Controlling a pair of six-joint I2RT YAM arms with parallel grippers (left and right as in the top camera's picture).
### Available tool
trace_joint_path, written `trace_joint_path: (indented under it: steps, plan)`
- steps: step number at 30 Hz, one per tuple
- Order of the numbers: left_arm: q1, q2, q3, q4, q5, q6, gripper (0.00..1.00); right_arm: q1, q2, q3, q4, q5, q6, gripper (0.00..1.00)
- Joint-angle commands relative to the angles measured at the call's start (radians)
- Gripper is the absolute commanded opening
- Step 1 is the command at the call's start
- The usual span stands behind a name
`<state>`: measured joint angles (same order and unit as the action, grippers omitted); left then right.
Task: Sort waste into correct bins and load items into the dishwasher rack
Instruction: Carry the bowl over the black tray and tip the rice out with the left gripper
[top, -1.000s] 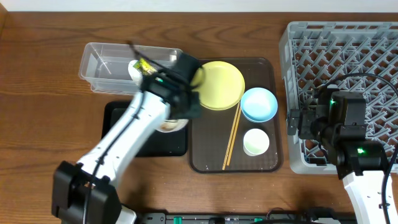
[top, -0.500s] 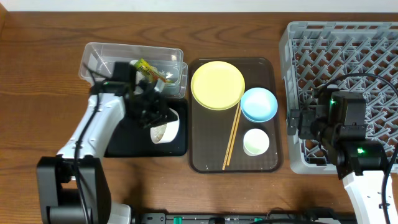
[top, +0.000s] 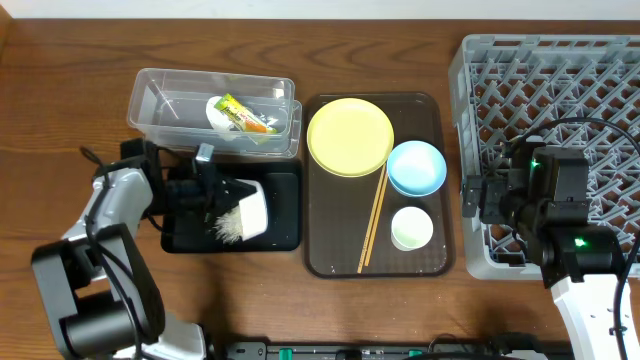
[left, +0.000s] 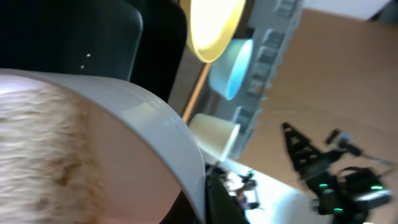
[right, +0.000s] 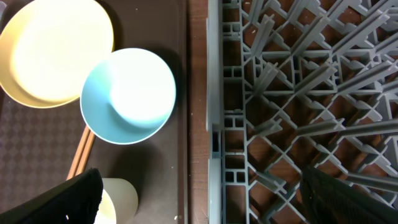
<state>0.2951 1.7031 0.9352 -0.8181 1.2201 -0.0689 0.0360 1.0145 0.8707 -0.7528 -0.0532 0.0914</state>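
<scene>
Next, my left gripper lets go of the white bowl on the brown tray (top: 343, 218) (left: 180, 93), between the chopsticks and the black tray. The bowl is now tipped over the black tray.
My left gripper (top: 213, 193) is shut on the rim of the white bowl (top: 246, 211) and holds it tipped on its side over the black tray (top: 282, 212). Whitish rice scraps (top: 227, 229) show at the bowl's mouth. In the left wrist view the bowl (left: 124, 124) fills the lower left. The snack wrapper (top: 241, 112) lies in the clear tub (top: 160, 105). The yellow plate (top: 350, 137), blue bowl (top: 416, 167), white cup (top: 411, 228) and chopsticks (top: 375, 215) rest on the brown tray. My right gripper (right: 211, 205) is open and empty over the grey rack's left edge (right: 217, 93).
The brown serving tray (top: 435, 110) lies between the black tray and the dishwasher rack (top: 560, 70). In the right wrist view the blue bowl (right: 127, 93), plate (right: 56, 53) and cup (right: 121, 199) lie left of the rack wall.
My left arm swung left from the brown tray's edge to over the black tray, carrying the white bowl and tipping it onto its side. The right arm has not moved.
</scene>
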Motion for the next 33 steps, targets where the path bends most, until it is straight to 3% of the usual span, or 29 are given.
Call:
trace_joint_path:
  steps: [1, 5, 9, 12, 24, 33]
  plan:
    - [0.010, 0.024, -0.005, 0.002, 0.132, -0.007, 0.06, 0.008, 0.000, 0.024, -0.003, -0.007, -0.002, 0.99]
    - [0.010, 0.027, -0.005, 0.002, 0.178, 0.005, 0.06, 0.008, 0.000, 0.024, -0.003, -0.007, -0.003, 0.99]
    - [0.010, 0.027, -0.005, 0.002, 0.351, 0.004, 0.06, 0.008, 0.000, 0.024, -0.003, -0.007, -0.003, 0.99]
    - [0.010, 0.027, -0.004, 0.002, 0.352, -0.073, 0.06, 0.008, 0.000, 0.024, -0.003, -0.007, -0.003, 0.99]
    - [0.010, 0.027, -0.004, 0.017, 0.352, -0.165, 0.06, 0.008, 0.000, 0.024, -0.003, -0.007, -0.003, 0.99]
    - [0.010, 0.027, -0.004, 0.017, 0.352, -0.396, 0.06, 0.008, 0.000, 0.024, -0.006, -0.006, -0.003, 0.99]
